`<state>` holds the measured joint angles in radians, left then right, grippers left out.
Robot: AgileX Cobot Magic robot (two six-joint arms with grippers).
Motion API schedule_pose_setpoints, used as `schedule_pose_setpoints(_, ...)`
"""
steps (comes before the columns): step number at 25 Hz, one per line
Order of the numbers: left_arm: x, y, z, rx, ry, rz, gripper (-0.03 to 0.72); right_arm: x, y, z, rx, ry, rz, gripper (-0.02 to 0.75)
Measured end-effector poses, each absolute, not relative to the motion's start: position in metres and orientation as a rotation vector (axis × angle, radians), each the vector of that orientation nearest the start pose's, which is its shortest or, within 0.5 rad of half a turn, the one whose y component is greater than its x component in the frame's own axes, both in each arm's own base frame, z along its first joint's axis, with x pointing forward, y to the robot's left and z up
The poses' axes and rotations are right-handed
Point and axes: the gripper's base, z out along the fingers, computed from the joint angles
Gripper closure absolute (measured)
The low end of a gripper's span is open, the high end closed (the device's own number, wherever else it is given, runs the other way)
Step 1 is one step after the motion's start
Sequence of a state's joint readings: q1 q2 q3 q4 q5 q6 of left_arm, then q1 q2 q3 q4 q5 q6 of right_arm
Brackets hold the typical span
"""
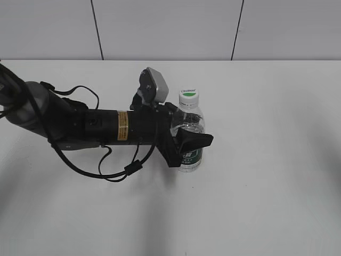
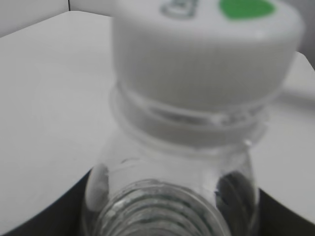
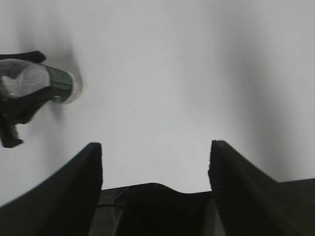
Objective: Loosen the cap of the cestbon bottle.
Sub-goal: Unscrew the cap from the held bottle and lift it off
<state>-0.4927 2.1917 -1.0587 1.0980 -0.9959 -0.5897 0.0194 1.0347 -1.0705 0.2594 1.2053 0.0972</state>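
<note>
The robot's right gripper should next come down to the white cap (image 1: pixel 188 97) of the cestbon bottle and close there, because the left gripper steadies the bottle's body.
The cestbon bottle (image 1: pixel 191 133) stands upright on the white table, clear with a dark green label. Its white cap (image 1: pixel 188 96) with a green mark is on top. My left gripper (image 1: pixel 186 140) is shut on the bottle's body, one finger on each side. The left wrist view shows the cap (image 2: pixel 206 54) and the ribbed shoulders (image 2: pixel 162 206) very close, with my fingers dark at both lower corners. My right gripper (image 3: pixel 155 150) is open and empty above bare table; it is out of the exterior view. The bottle (image 3: pixel 54 86) shows at the far left of the right wrist view.
The left arm (image 1: pixel 80 125) with its looped cables lies across the left half of the white table (image 1: pixel 266 176). A white panelled wall (image 1: pixel 170 26) rises behind the table's far edge.
</note>
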Motion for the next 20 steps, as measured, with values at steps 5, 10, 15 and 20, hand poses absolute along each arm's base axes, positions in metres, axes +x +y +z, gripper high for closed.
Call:
schedule_pose_setpoints(5,0.315,-0.247,0.099,1.196,1.589,-1.013,0.284,0.226,0.055,0.362,0.126,2.715,0.549,0.218)
schedule_pose_setpoints(10,0.315,-0.247,0.099,1.198,1.587,-1.015,0.284,0.261,0.108,0.349,0.011,2.824,0.541,0.218)
schedule_pose_setpoints(15,0.315,-0.247,0.099,1.205,1.584,-1.016,0.284,0.288,0.156,0.332,-0.089,2.891,0.503,0.218)
schedule_pose_setpoints(20,0.314,-0.247,0.099,1.208,1.582,-1.017,0.285,0.307,0.191,0.319,-0.169,2.909,0.463,0.218)
